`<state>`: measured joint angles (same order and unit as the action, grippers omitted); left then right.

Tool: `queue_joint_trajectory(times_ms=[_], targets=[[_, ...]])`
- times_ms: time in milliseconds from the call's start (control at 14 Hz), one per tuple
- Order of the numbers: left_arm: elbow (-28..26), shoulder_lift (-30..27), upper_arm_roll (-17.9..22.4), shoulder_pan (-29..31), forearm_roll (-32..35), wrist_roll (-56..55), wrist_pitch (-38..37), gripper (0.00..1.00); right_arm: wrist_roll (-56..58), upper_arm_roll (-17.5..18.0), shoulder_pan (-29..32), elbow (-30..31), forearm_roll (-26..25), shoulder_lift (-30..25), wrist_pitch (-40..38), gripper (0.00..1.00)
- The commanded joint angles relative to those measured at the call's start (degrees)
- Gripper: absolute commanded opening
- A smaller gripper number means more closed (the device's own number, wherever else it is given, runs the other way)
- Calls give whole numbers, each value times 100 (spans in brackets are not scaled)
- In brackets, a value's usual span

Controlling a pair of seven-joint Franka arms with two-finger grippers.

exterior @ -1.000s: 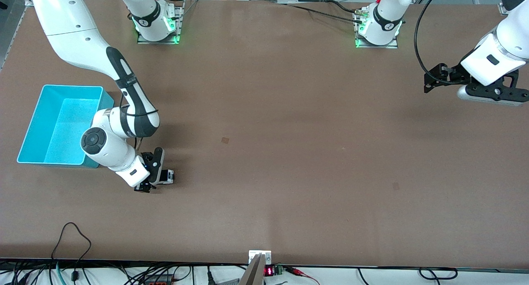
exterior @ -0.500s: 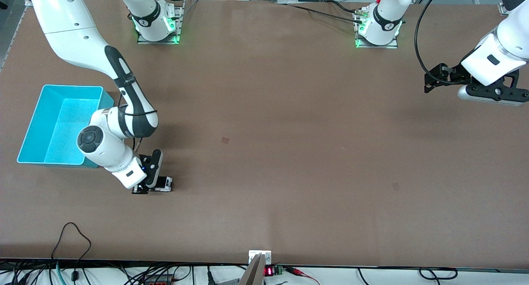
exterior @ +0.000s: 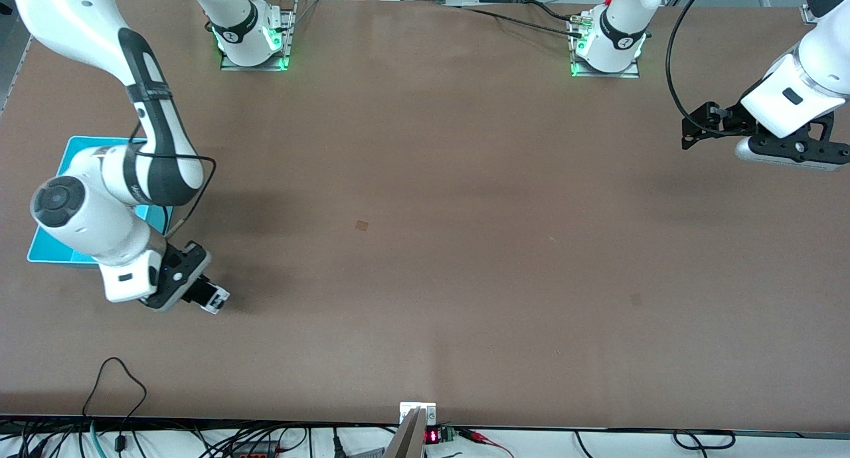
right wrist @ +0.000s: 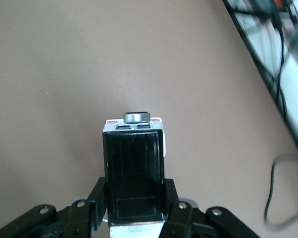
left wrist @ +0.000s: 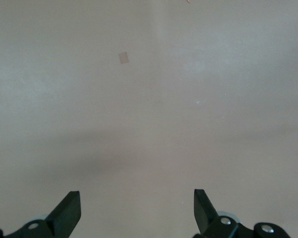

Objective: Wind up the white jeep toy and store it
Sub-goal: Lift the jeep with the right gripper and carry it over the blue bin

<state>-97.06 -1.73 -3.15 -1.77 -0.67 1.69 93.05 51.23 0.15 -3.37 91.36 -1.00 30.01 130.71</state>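
Next, I let go of the white jeep toy with my right gripper inside the turquoise bin (exterior: 130, 190), near the side of the bin that faces the middle of the table.
The white jeep toy (exterior: 214, 297) is small and boxy with a black roof panel (right wrist: 134, 173). My right gripper (exterior: 198, 291) is shut on it and holds it high above the table, beside the turquoise bin (exterior: 66, 162) on the side nearer the front camera. In the right wrist view the fingers (right wrist: 100, 196) clamp the jeep's sides, and its spare wheel points away. The right arm hides most of the bin. My left gripper (exterior: 690, 127) is open and empty, and waits in the air at the left arm's end of the table; its view shows only bare table between the fingertips (left wrist: 69, 208).
A small dark square mark (exterior: 362, 225) lies on the brown table near the middle. Cables (exterior: 116, 385) run along the table's front edge, nearer the camera than the jeep. The arm bases (exterior: 252, 40) stand along the top edge.
My right gripper has lifted the jeep and carried it toward the right arm's end of the table, turning it. The right arm now covers most of the bin. The left arm has not moved.
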Motion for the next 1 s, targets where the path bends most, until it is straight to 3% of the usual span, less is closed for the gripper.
queue_joint_trajectory(times_ms=[0,214,643,929], targets=[[240,76,-19,-42,85,77,-86,100,-805,-190,3,198,-23,-442,-606,0],[240,76,-19,-43,76,94,-94,100,-1358,-716,-6,513,-23,-846,-757,0],[249,85,-19,-51,59,121,-94,100,-2159,-1674,-24,1014,-15,-953,-810,0],[249,94,-19,-43,59,121,-94,100,-2433,-2106,-24,1961,-6,-1259,-67,0]])
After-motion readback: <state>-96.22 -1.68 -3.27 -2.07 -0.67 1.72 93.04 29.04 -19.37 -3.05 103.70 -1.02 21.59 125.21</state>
